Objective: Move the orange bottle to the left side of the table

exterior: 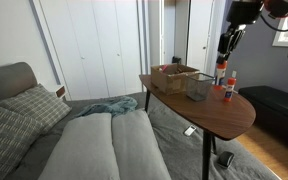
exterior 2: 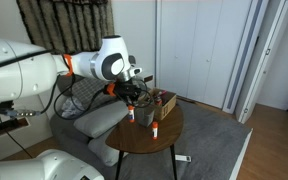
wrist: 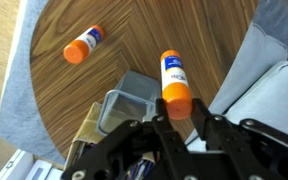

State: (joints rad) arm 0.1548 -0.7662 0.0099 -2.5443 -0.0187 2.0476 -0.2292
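My gripper needs to release the orange bottle, still upright by the table's edge, on the bare wood (exterior: 211,110) (wrist: 191,46) next to the wire mesh container, near the couch-side edge of the table.
One orange bottle with an orange cap stands on the oval dark brown table (exterior: 234,115), and another is held in my gripper above it. In the wrist view my gripper (wrist: 177,106) has its fingers against both sides of the orange cap of the nearer bottle (wrist: 172,72). This bottle is upright above the table in both exterior views (exterior: 221,70) (exterior 2: 131,115), with the gripper (exterior: 224,45) (exterior 2: 132,96) holding it from above. The second orange-capped bottle stands apart from it on bare wood.
A cardboard box (exterior: 172,74) and a wire mesh container (exterior: 199,87) (wrist: 134,95) sit on the table next to the held bottle. A grey couch (exterior: 104,145) with a teal blanket (exterior: 104,106) borders the table. A dark bench (exterior: 279,105) stands beyond it.
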